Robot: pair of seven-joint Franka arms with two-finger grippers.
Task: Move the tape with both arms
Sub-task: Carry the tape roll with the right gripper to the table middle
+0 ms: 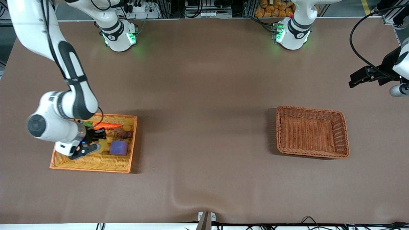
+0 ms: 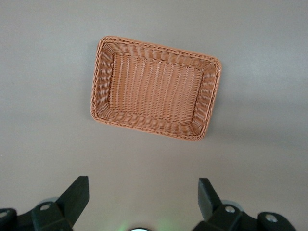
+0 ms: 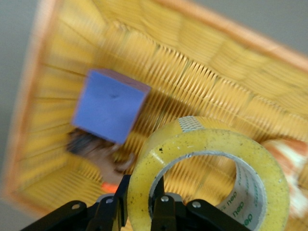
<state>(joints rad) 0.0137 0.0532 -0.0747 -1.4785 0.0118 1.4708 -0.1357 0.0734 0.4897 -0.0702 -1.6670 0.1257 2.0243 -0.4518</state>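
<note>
The tape, already lifted above the yellow tray, will be let go by my right gripper on the brown cloth about midway (image 1: 198, 130) between the yellow tray and brown basket.
My right gripper (image 1: 87, 150) is raised above the yellow wicker tray (image 1: 92, 168) at the right arm's end of the table. In the right wrist view it (image 3: 143, 185) is shut on the wall of the tape (image 3: 211, 144), a yellowish translucent roll with a grey core, one finger inside the ring and one outside. The tape (image 1: 97, 147) shows only partly in the front view, beside the purple cube (image 1: 119, 148). My left gripper (image 1: 354, 81) is open and empty, up in the air at the left arm's end of the table, and waits; its wrist view (image 2: 143, 185) looks down on the brown basket (image 2: 98, 91).
The tray (image 3: 231, 29) still holds the purple cube (image 3: 108, 106), an orange carrot (image 1: 107, 126) and a brown item (image 1: 123, 134). The brown wicker basket (image 1: 342, 134) stands empty toward the left arm's end. Brown cloth covers the table between tray and basket.
</note>
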